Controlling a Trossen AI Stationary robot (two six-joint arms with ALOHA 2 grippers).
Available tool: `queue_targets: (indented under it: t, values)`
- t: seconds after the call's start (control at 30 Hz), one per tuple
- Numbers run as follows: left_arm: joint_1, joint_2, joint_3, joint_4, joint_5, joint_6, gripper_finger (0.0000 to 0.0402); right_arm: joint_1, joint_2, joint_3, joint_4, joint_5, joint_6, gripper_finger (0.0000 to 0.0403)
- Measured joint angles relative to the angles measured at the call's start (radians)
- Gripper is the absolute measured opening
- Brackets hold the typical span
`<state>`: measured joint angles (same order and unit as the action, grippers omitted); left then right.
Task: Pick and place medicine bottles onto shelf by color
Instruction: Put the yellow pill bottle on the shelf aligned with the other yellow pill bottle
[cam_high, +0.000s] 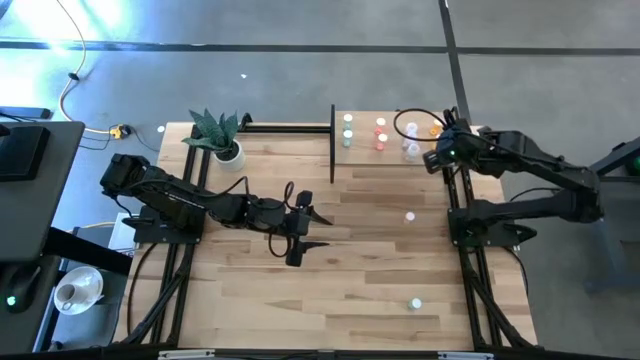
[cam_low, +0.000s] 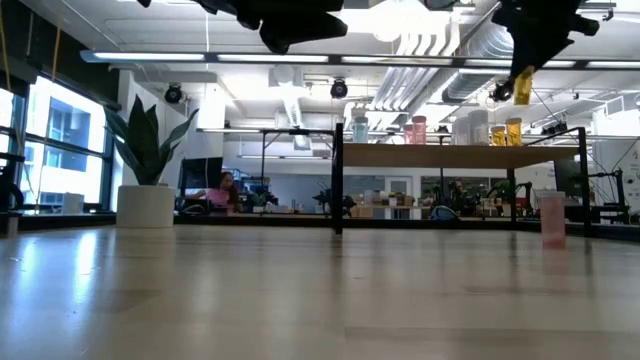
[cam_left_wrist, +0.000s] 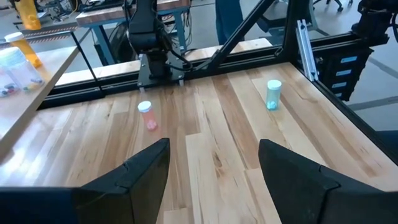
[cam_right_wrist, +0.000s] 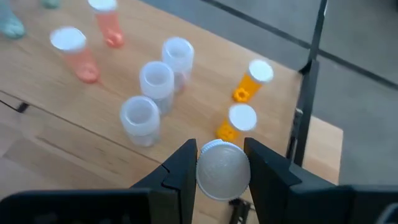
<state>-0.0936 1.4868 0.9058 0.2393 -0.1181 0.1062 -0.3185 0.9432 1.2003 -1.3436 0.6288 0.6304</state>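
The orange bottle will go from my right gripper onto the shelf's front edge (cam_high: 435, 154) (cam_right_wrist: 211, 170), in line with the standing orange bottles.
My right gripper (cam_right_wrist: 222, 155) hangs over the right end of the shelf (cam_high: 365, 150), shut on an orange medicine bottle (cam_low: 522, 86) with a white cap. On the shelf stand two orange bottles (cam_right_wrist: 254, 81), three clear ones (cam_right_wrist: 155, 84), two red ones (cam_right_wrist: 73, 55) and green ones (cam_high: 347, 127). A pink bottle (cam_left_wrist: 147, 116) and a teal bottle (cam_left_wrist: 273, 94) stand upright on the table. My left gripper (cam_left_wrist: 214, 149) stands open above the middle of the table, holding nothing. My right gripper pinches the orange bottle between its two fingers at the top end, by the white cap (cam_right_wrist: 222, 171). The fingers slant downward from above. The orange body (cam_low: 522, 90) hangs below the fingertips, a little tilted, clear of the shelf board.
A potted plant (cam_high: 222, 140) stands at the table's far left. The shelf rests on thin black posts (cam_low: 338, 190) at the far right. Bare planks (cam_high: 340, 280) lie between my left gripper and the two loose bottles.
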Motion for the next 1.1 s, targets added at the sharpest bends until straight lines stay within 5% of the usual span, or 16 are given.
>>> queue_targets:
  t: [1.1]
  values:
    - [0.0,0.0,0.0,-0.011,-0.001,-0.001,0.0236,-0.278,-0.002,-0.22,0.174,-0.178,-0.098,0.0105]
